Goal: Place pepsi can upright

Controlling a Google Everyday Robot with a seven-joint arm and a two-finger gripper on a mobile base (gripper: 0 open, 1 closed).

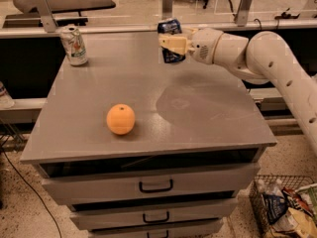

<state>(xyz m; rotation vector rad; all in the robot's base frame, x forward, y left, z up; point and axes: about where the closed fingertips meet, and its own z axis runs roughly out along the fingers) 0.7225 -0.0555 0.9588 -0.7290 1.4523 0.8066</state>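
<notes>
My gripper is going to let go of the pepsi can upright on the grey table (187, 94) between the orange fruit and my arm.
The pepsi can (171, 28), dark blue with white markings, stands about upright in my gripper (172, 44) above the far middle of the grey table (213, 118). The gripper's tan fingers (174, 43) are shut across the can's middle, so only its top and bottom show. The can's base is well above the table top, not touching it. My white arm (267, 58) reaches in from the right.
A white-and-green can (73, 45) stands upright at the table's far left corner. An orange fruit (121, 119) lies front left of the middle. Drawers (156, 186) sit under the table top. A wire basket of bags (282, 207) stands on the floor at the lower right.
</notes>
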